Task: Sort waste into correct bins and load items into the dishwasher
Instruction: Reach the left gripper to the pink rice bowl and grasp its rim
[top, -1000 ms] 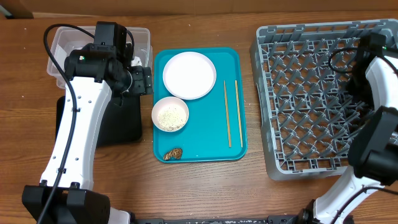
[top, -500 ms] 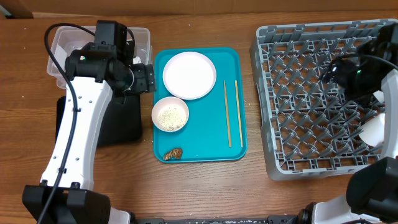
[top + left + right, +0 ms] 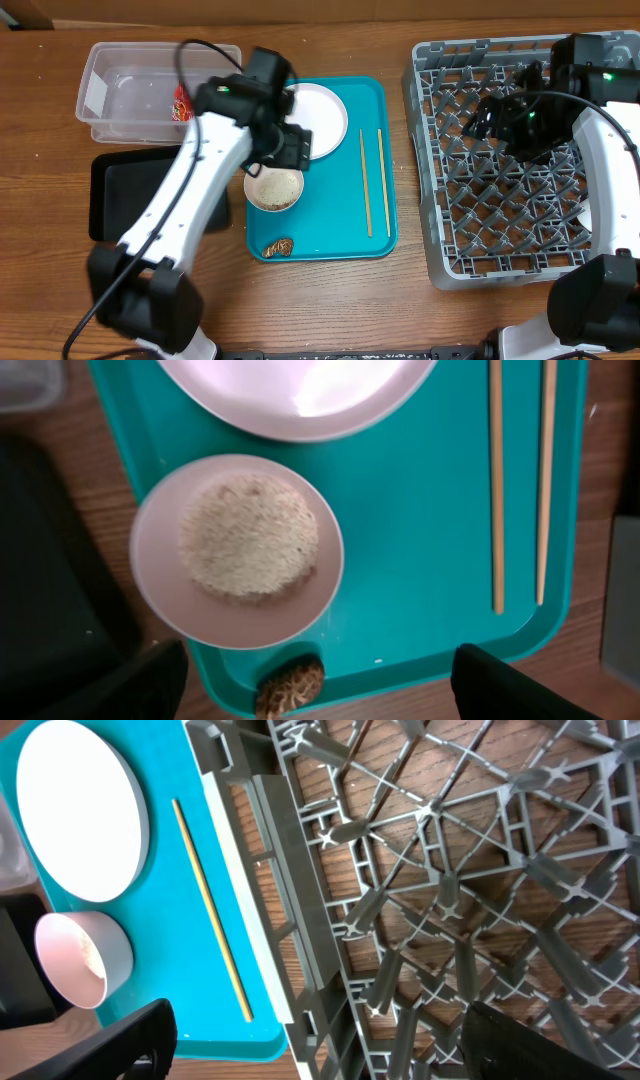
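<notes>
The pale bowl of rice will be grasped with my left gripper by the bowl's rim (image 3: 302,185) (image 3: 341,557), on the side that faces the chopsticks.
My left gripper (image 3: 288,150) (image 3: 315,655) is open and empty above the teal tray (image 3: 340,225), over a pale bowl of rice (image 3: 275,190) (image 3: 240,540). A brown food scrap (image 3: 279,246) (image 3: 290,685) lies at the tray's front edge. The white plate (image 3: 325,115) (image 3: 300,395) and two chopsticks (image 3: 374,180) (image 3: 520,480) lie on the tray. A red wrapper (image 3: 182,100) sits in the clear tub (image 3: 130,85). The black tray (image 3: 120,195) is in front of it. My right gripper (image 3: 478,122) (image 3: 315,1020) is open and empty over the grey dish rack (image 3: 500,220) (image 3: 450,870). No tissue shows.
A white rounded item (image 3: 588,212) sits in the rack's right side, partly behind my right arm. The rack's left wall (image 3: 290,920) stands close to the teal tray's right edge. Bare wood table (image 3: 320,310) runs along the front.
My left arm has swung from over the clear tub to over the teal tray, uncovering the red wrapper. My right arm has moved left across the rack.
</notes>
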Robot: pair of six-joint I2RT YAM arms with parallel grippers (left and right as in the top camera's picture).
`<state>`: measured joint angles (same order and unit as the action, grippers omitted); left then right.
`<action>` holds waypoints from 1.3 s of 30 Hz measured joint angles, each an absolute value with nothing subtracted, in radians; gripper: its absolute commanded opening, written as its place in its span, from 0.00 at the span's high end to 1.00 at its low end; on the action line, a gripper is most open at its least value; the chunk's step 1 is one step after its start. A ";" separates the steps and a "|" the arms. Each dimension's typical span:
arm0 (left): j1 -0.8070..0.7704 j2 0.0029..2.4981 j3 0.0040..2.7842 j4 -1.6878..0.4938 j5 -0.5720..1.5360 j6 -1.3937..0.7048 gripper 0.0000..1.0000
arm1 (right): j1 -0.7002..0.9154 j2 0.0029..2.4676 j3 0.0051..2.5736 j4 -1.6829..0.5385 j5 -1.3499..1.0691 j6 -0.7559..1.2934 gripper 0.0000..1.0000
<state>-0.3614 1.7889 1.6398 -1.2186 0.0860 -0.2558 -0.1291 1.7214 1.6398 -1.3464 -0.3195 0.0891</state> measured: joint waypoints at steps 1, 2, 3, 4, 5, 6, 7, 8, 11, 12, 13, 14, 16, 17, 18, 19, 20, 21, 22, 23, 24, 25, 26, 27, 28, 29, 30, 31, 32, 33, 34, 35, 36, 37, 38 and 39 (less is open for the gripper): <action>-0.374 1.813 1.640 -1.229 0.086 -0.256 0.16 | -0.126 1.721 1.640 -1.346 -0.314 0.088 0.07; -0.385 1.834 1.641 -1.241 0.086 -0.256 0.17 | -0.125 1.721 1.640 -1.346 -0.310 0.088 0.07; -0.392 1.853 1.641 -1.249 0.087 -0.256 0.17 | -0.124 1.721 1.640 -1.346 -0.308 0.088 0.07; -0.400 1.877 1.641 -1.257 0.087 -0.256 0.17 | -0.124 1.721 1.640 -1.346 -0.306 0.088 0.07; -0.403 1.901 1.641 -1.260 0.091 -0.256 0.18 | -0.124 1.721 1.640 -1.346 -0.306 0.088 0.07; -0.406 1.924 1.641 -1.261 0.094 -0.257 0.19 | -0.124 1.721 1.640 -1.346 -0.306 0.086 0.07; -0.409 1.950 1.641 -1.260 0.097 -0.257 0.22 | -0.124 1.721 1.640 -1.346 -0.305 0.085 0.07; -0.412 1.973 1.641 -1.259 0.101 -0.257 0.23 | -0.124 1.721 1.640 -1.346 -0.304 0.086 0.07; -0.419 2.024 1.641 -1.250 0.110 -0.260 0.24 | -0.124 1.721 1.640 -1.346 -0.302 0.085 0.07; -0.420 2.035 1.641 -1.245 0.113 -0.260 0.26 | -0.124 1.721 1.640 -1.346 -0.302 0.085 0.07; -0.424 2.045 1.641 -1.241 0.115 -0.260 0.27 | -0.124 1.721 1.640 -1.346 -0.300 0.085 0.07; -0.426 2.051 1.641 -1.234 0.117 -0.260 0.27 | -0.124 1.721 1.640 -1.346 -0.300 0.085 0.07; -0.427 2.058 1.641 -1.218 0.118 -0.260 0.28 | -0.125 1.721 1.640 -1.346 -0.299 0.085 0.07; -0.430 2.059 1.641 -1.206 0.119 -0.260 0.29 | -0.125 1.721 1.640 -1.346 -0.299 0.085 0.07; -0.431 2.060 1.641 -1.195 0.120 -0.260 0.31 | -0.124 1.721 1.640 -1.346 -0.299 0.085 0.07; -0.432 2.060 1.641 -1.185 0.120 -0.260 0.32 | -0.124 1.721 1.640 -1.346 -0.299 0.084 0.08; -0.434 2.060 1.641 -1.177 0.120 -0.260 0.32 | -0.124 1.721 1.640 -1.346 -0.299 0.085 0.08; -0.436 2.060 1.641 -1.174 0.120 -0.260 0.32 | -0.124 1.721 1.640 -1.346 -0.299 0.085 0.08; -0.437 2.060 1.641 -1.168 0.120 -0.260 0.32 | -0.124 1.721 1.640 -1.347 -0.299 0.085 0.08; -0.437 2.060 1.641 -1.162 0.120 -0.260 0.33 | -0.124 1.721 1.640 -1.345 -0.299 0.085 0.08; -0.439 2.060 1.641 -1.158 0.120 -0.260 0.33 | -0.124 1.721 1.640 -1.346 -0.299 0.085 0.08; -0.439 2.060 1.641 -1.156 0.120 -0.260 0.33 | -0.124 1.721 1.640 -1.346 -0.299 0.085 0.08; -0.439 2.061 1.641 -1.155 0.120 -0.260 0.34 | -0.124 1.721 1.640 -1.346 -0.299 0.084 0.08; -0.439 2.061 1.641 -1.155 0.120 -0.260 0.34 | -0.124 1.721 1.640 -1.346 -0.299 0.085 0.08; -0.439 2.061 1.641 -1.155 0.120 -0.260 0.34 | -0.124 1.721 1.640 -1.346 -0.299 0.085 0.08; -0.439 2.061 1.641 -1.155 0.120 -0.260 0.34 | -0.124 1.721 1.640 -1.346 -0.299 0.085 0.08; -0.439 2.061 1.641 -1.154 0.120 -0.260 0.34 | -0.124 1.721 1.640 -1.346 -0.299 0.085 0.08; -0.439 2.061 1.641 -1.154 0.120 -0.260 0.34 | -0.124 1.721 1.640 -1.346 -0.299 0.085 0.08; -0.439 2.061 1.641 -1.153 0.120 -0.260 0.33 | -0.124 1.721 1.640 -1.346 -0.299 0.084 0.08; -0.439 2.061 1.641 -1.152 0.120 -0.260 0.34 | -0.125 1.721 1.640 -1.346 -0.299 0.084 0.08; -0.439 2.061 1.641 -1.151 0.120 -0.260 0.34 | -0.124 1.721 1.640 -1.346 -0.299 0.085 0.08; -0.439 2.061 1.640 -1.151 0.120 -0.260 0.34 | -0.124 1.721 1.640 -1.346 -0.299 0.085 0.08; -0.439 2.061 1.639 -1.150 0.120 -0.260 0.34 | -0.124 1.721 1.640 -1.346 -0.299 0.085 0.08; -0.440 2.061 1.635 -1.146 0.120 -0.260 0.34 | -0.124 1.721 1.640 -1.346 -0.299 0.085 0.08; -0.440 2.061 1.631 -1.143 0.120 -0.260 0.34 | -0.125 1.721 1.640 -1.346 -0.299 0.084 0.08; -0.442 2.061 1.623 -1.136 0.120 -0.260 0.34 | -0.124 1.721 1.640 -1.346 -0.299 0.085 0.08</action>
